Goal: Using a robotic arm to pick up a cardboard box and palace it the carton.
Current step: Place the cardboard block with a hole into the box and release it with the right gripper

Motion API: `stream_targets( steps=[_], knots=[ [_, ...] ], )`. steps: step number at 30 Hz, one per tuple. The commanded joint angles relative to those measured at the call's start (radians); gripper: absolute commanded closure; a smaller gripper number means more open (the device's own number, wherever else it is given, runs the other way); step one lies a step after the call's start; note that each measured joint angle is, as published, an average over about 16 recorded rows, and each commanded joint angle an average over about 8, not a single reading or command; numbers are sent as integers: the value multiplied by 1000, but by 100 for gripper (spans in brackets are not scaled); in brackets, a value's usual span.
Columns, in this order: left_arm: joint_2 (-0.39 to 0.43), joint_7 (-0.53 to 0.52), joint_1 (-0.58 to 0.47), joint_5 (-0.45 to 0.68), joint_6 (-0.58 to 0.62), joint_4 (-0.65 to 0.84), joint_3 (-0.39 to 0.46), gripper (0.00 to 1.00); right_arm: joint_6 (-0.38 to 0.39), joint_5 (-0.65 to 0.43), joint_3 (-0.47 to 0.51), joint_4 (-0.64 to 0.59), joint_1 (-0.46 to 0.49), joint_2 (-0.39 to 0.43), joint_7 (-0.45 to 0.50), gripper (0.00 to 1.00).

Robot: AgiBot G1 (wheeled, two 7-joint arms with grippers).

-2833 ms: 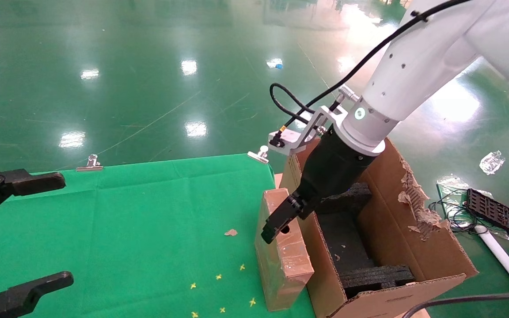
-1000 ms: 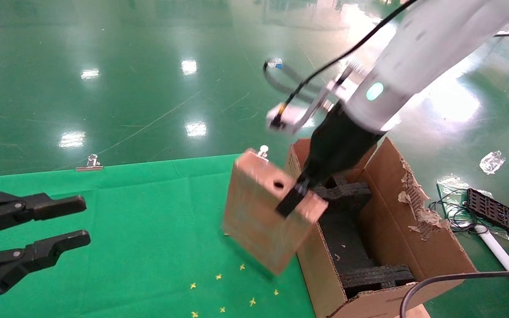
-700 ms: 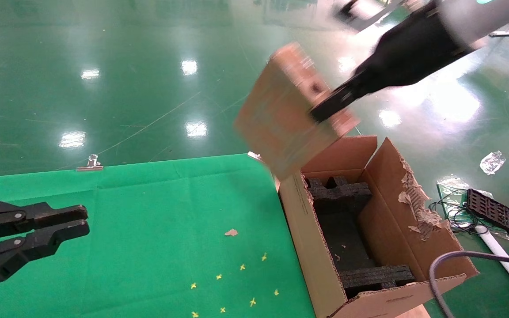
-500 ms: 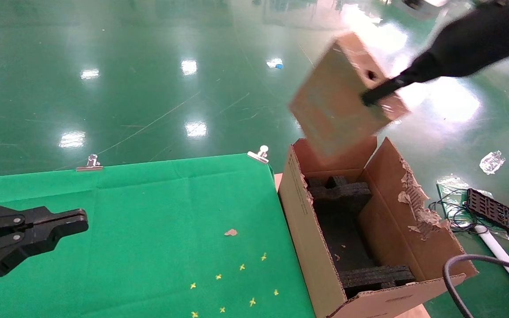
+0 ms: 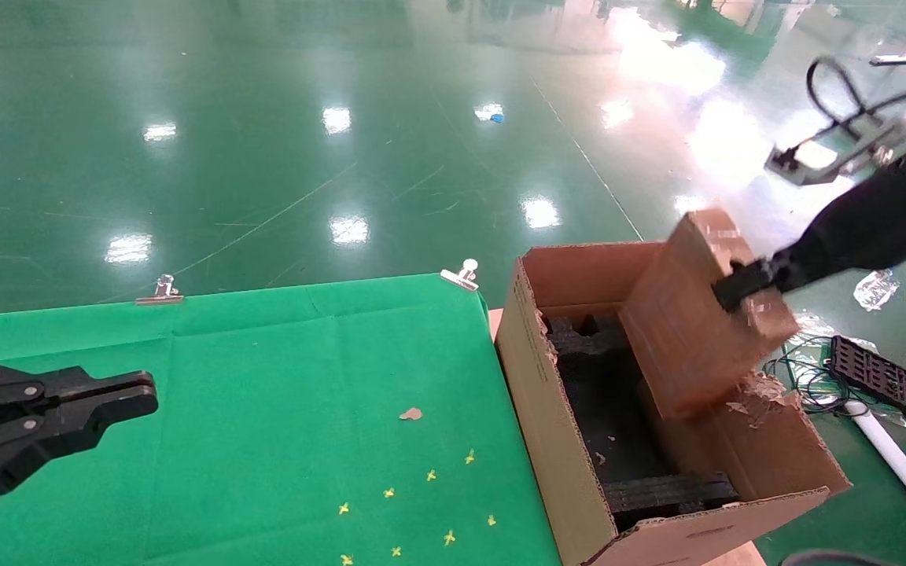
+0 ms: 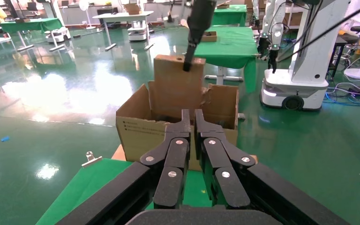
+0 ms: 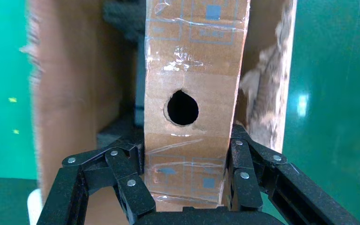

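The robot's right gripper should release the cardboard box, now hanging tilted over the open carton, between the black foam inserts, against the carton's torn side (image 5: 664, 416).
The cardboard box (image 5: 685, 322), a small brown taped slab with a round hole in its top face, hangs tilted over the right half of the open carton (image 5: 535, 369). Its lower end dips below the carton's rim. The robotic arm's right gripper (image 5: 736, 284) is shut on the box's top end. In the right wrist view the fingers (image 7: 240, 161) press both sides of the cardboard box (image 7: 194, 61), with the carton's wall (image 7: 68, 93) behind it. My left gripper (image 5: 142, 395) hovers shut and empty over the green cloth at the left. From the left wrist, the cardboard box (image 6: 176, 89) rises out of the carton (image 6: 138, 131).
Black foam inserts (image 5: 661, 494) line the carton's floor, and its right flap (image 5: 760, 389) is torn. The green cloth table (image 5: 280, 369) carries metal clips (image 5: 159, 290) at its far edge and small yellow marks (image 5: 429, 475). A black tray with cables (image 5: 884, 380) lies on the floor at the right.
The right arm lifted the cardboard box from the table beside the carton, swung it up and rightward, and has brought it down into the carton's mouth. My left gripper closed from open.
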Motion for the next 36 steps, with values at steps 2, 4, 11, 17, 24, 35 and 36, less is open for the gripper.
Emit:
stream_targets(
  steps=[2,4,11,17,24,35,36],
  knots=[
    [0,0,0,0,0,0,0,0,5,-8,-10,-29,-41,-10,23,100],
    [0,0,0,0,0,0,0,0,9,-12,-14,-41,-63,-17,29,100],
    [0,0,0,0,0,0,1,0,33,-27,-26,-74,-134,-39,46,100],
    [0,1,0,-1,0,0,1,0,60,-25,-26,-93,-192,-50,57,100],
    [-1,1,0,-1,-1,0,1,0,109,-13,-18,-105,-266,-62,69,100],
    [-1,1,0,-1,-1,0,2,0,271,31,12,-118,-416,-76,80,100],
    [-1,1,0,-2,-1,0,2,0,292,36,16,-120,-430,-77,80,100]
  ],
)
